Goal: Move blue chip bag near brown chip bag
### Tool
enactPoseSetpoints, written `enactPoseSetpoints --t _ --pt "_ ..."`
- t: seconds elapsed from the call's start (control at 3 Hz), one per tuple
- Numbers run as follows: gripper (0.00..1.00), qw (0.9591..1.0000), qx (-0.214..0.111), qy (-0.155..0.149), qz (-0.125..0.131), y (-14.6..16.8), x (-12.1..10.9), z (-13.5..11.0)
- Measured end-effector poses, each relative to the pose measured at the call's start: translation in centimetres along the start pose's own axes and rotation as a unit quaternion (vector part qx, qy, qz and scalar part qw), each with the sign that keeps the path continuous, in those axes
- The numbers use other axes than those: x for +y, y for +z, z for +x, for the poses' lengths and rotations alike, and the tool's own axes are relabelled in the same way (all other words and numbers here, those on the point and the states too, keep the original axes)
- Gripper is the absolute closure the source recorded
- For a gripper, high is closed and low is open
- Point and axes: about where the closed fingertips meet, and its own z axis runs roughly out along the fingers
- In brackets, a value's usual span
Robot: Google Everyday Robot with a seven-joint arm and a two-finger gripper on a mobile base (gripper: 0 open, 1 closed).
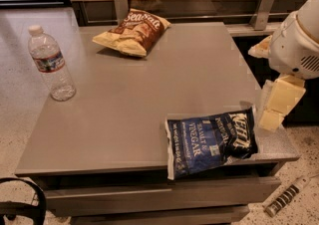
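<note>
Next, I move my gripper to the blue chip bag's middle (222,138), beside its black end, and close it there.
The blue chip bag (212,142) lies flat at the table's front right, its lower left corner hanging over the front edge. The brown chip bag (133,32) lies at the back of the table, left of centre, far from the blue bag. My gripper (275,109), pale yellow under a white arm, hangs at the table's right edge, just right of and slightly above the blue bag's black end. It holds nothing that I can see.
A clear plastic water bottle (51,63) stands upright near the left edge of the grey table (149,94). A wooden wall with two metal brackets runs behind the table. A dark curved object is on the floor at lower left.
</note>
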Motion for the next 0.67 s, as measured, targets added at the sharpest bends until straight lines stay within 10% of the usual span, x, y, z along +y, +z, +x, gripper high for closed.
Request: enactPoseSetpoints --t 0.67 --pt "0.0 0.9953 -0.087 -0.015 -0.038 6.1 2.6 -2.4"
